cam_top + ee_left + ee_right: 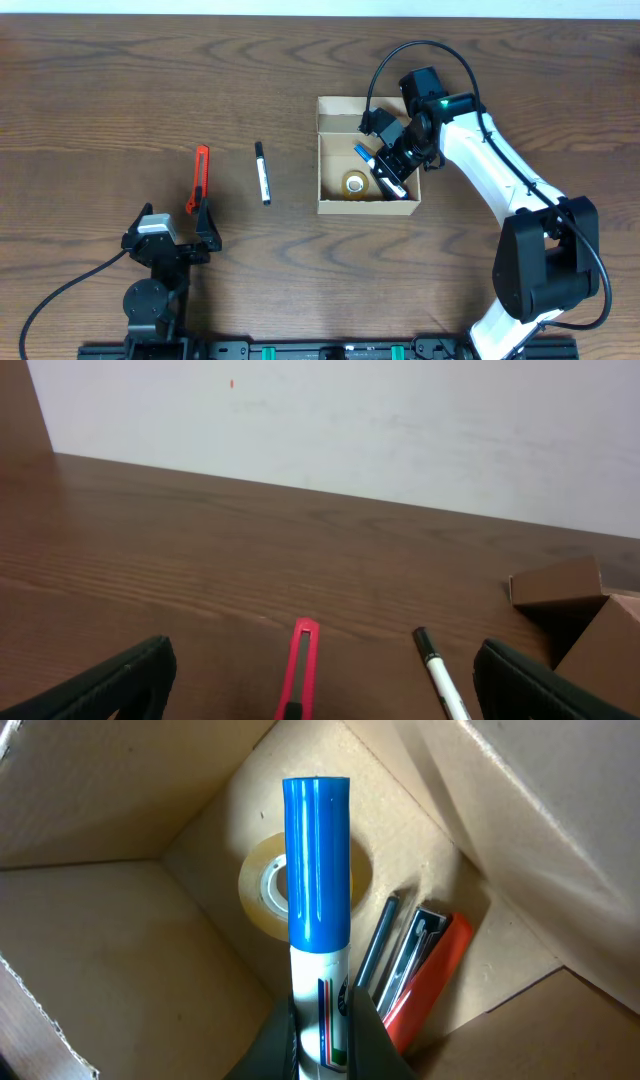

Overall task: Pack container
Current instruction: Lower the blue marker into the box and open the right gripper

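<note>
The white marker, now held roughly level above the bottom of the box, will be let go by my right gripper, which will set it down between the roll of clear tape and the dark pens (369,177) (362,928).
The container (366,207), a tan cardboard box with its flap up, sits right of the table's middle. My right gripper (392,172) reaches down into it and is shut on a white marker with a blue cap (318,870), held roughly level above the box floor. Under the marker lies a roll of clear tape (262,890). A red stapler (432,972) rests on its side in the box corner. My left gripper (170,240) stands open at the near left, holding nothing. A red utility knife (303,670) lies just ahead of it, between its fingers (120,680).
A black-and-white pen (262,172) lies on the wood between the red utility knife (198,180) and the container. The box walls (100,950) close in around the right gripper. A pale wall bounds the far table edge.
</note>
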Controlling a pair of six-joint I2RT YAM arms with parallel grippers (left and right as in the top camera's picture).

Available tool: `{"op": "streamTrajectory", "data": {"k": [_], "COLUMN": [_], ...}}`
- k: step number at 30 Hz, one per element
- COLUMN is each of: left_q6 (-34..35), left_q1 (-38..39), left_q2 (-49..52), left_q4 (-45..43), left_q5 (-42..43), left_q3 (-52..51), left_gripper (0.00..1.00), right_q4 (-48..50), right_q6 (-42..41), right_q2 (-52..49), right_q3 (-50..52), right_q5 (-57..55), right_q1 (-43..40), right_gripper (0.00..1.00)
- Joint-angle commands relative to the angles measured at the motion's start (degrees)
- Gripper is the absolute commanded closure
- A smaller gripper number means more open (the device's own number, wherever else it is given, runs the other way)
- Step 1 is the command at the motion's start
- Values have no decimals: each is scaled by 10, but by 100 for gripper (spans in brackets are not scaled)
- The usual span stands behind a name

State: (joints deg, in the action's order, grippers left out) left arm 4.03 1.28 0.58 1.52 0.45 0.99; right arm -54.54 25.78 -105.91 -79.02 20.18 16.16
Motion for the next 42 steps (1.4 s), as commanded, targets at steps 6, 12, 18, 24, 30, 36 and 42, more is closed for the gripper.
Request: {"op": "streamTrajectory", "data": {"k": [6, 12, 18, 24, 30, 36, 42], "left_q6": [-6, -6, -6, -6, -6, -6, -6], "left_q1": [-2, -2, -2, -2, -2, -2, -2], "left_q2": [-3, -3, -3, -3, -3, -3, -3], "left_q4": [29, 30, 30, 30, 29, 29, 29], "left_q5": [-6, -6, -6, -6, -6, -6, -6], "left_q3": [-7, -7, -7, -7, -7, -7, -7], "left_gripper": [5, 5, 5, 5, 5, 5, 5], "right_q4": [39, 61, 71, 74, 75, 77, 62], "right_q6": [-25, -31, -42, -42, -50, -52, -67], "right_q2": [-3, -3, -3, -3, -3, -3, -3], "right_q3": [46, 70, 70, 70, 70, 69, 29], "right_q5": [12, 13, 12, 10, 11, 11, 11], "right_q1": [4, 4, 4, 4, 4, 4, 4], "right_gripper": [99, 99, 99, 96, 73, 48, 46]}}
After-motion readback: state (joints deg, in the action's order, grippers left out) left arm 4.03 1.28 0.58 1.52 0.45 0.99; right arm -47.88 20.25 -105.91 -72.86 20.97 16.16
